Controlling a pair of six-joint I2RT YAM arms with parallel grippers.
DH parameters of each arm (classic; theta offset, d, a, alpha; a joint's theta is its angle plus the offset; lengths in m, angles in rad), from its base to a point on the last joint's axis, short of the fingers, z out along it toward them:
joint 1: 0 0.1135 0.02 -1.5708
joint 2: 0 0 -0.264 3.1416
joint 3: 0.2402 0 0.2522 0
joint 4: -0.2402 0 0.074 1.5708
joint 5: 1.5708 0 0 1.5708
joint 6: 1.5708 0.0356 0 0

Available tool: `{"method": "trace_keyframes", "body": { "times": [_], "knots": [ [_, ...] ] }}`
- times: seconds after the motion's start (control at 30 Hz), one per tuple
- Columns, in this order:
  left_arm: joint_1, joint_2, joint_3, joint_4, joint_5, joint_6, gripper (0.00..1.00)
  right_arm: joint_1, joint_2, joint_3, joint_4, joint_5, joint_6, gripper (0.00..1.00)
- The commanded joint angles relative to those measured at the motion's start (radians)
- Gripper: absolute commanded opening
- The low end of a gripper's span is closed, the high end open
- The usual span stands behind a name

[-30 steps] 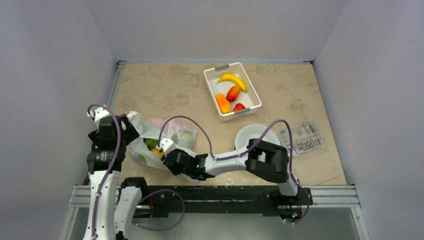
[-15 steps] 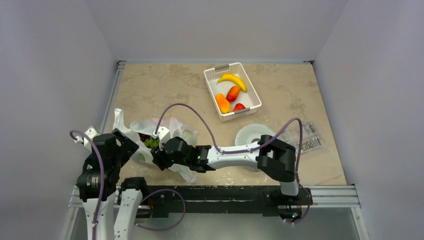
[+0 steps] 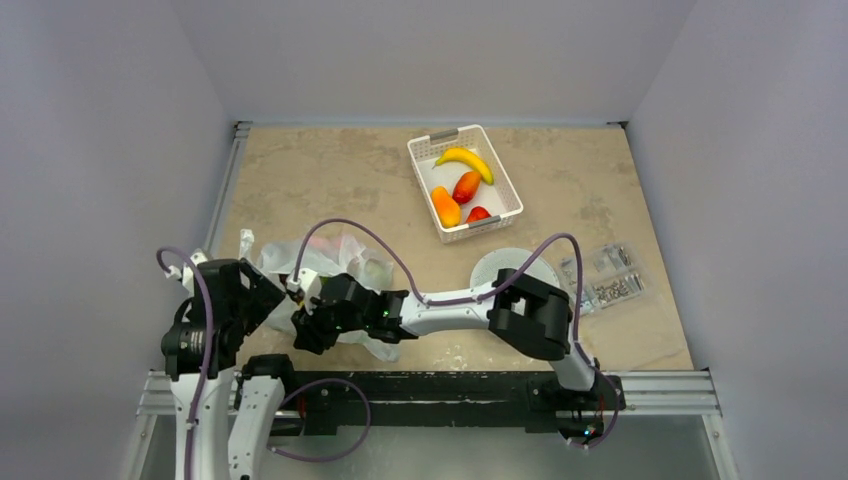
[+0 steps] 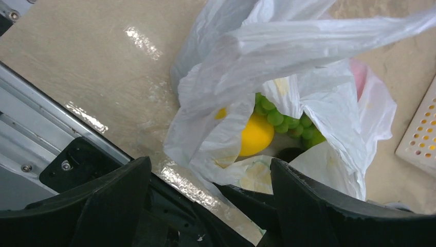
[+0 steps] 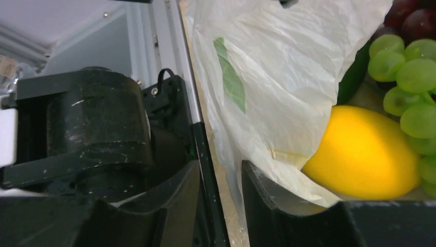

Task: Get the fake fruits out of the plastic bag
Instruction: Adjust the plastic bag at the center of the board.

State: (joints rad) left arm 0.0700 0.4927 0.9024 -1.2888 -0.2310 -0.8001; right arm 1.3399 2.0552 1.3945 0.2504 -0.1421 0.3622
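The plastic bag's film folds in over the green grapes, so next I pinch the bag's near edge [image 4: 208, 172] with my left gripper while my right gripper pulls the bag's opening wide.
The plastic bag [image 3: 345, 255] lies crumpled at the near left of the table, mouth open. In the left wrist view the bag [image 4: 288, 51] shows a yellow fruit [image 4: 255, 135] and green grapes [image 4: 288, 121] inside, and a pink patch on the bag itself. My left gripper [image 3: 272, 300] is open wide, its jaws [image 4: 210, 164] on either side of the bag's near edge. My right gripper [image 3: 303, 322] is at the bag's near left corner, jaws [image 5: 221, 175] slightly apart with bag film [image 5: 277, 67] hanging between them. The right wrist view also shows the yellow fruit [image 5: 365, 154], green grapes [image 5: 411, 77] and dark red grapes [image 5: 411, 18].
A white lattice basket [image 3: 505, 185] at the back holds a banana [image 3: 465, 158], an orange fruit [image 3: 445, 205] and red fruits [image 3: 466, 186]. A white round disc [image 3: 505, 268] and a clear packet of small parts [image 3: 605, 275] lie to the right. The metal rail runs along the near edge.
My right gripper has moved left along the bag's near edge, close to my left gripper. The left arm has moved back towards the near edge and turned towards the bag. The bag has shifted and spread.
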Motion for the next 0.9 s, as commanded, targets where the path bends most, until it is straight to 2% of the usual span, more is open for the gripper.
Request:
{"method": "trace_keyframes", "body": {
  "times": [0.0,0.03,0.07,0.13,0.2,0.23,0.33,0.47,0.67,0.7,0.77,0.83,0.87],
  "knots": [
    [0.004,0.060,-0.006,0.085,0.058,0.074,0.74,0.003,-0.061,-0.025,0.076,-0.164,-0.092,0.35],
    [0.003,0.065,-0.012,0.083,0.058,0.074,0.65,-0.001,-0.079,-0.044,0.084,-0.152,-0.089,0.35],
    [0.002,0.064,-0.018,0.081,0.054,0.069,0.61,-0.008,-0.095,-0.058,0.081,-0.139,-0.090,0.35],
    [0.002,0.056,-0.028,0.080,0.053,0.052,0.60,-0.017,-0.123,-0.068,0.049,-0.093,-0.092,0.37],
    [0.003,0.049,-0.021,0.066,0.062,0.035,0.71,-0.032,-0.153,-0.078,0.018,-0.034,-0.073,0.39],
    [0.004,0.042,-0.010,0.047,0.057,0.020,0.81,-0.041,-0.171,-0.088,0.014,-0.007,-0.051,0.40],
    [0.003,0.007,0.034,-0.025,-0.009,-0.007,0.94,-0.078,-0.226,-0.127,0.007,0.027,-0.001,0.49],
    [0.003,-0.058,0.056,-0.047,-0.078,-0.008,0.94,-0.102,-0.265,-0.124,-0.045,0.065,0.013,0.54],
    [0.003,-0.016,-0.048,0.103,-0.002,-0.011,0.92,-0.108,-0.278,-0.112,-0.053,0.085,0.025,0.61],
    [0.003,0.002,-0.054,0.103,0.001,-0.021,0.92,-0.108,-0.265,-0.094,-0.072,0.092,0.024,0.61],
    [0.004,0.023,-0.077,0.129,0.001,-0.025,0.87,-0.108,-0.235,-0.067,-0.100,0.120,0.024,0.51],
    [0.002,0.034,-0.101,0.171,-0.003,-0.010,0.75,-0.105,-0.203,-0.043,-0.137,0.191,0.022,0.40],
    [0.003,0.040,-0.109,0.187,-0.011,0.003,0.73,-0.101,-0.184,-0.030,-0.157,0.221,0.019,0.38]
  ]
}}
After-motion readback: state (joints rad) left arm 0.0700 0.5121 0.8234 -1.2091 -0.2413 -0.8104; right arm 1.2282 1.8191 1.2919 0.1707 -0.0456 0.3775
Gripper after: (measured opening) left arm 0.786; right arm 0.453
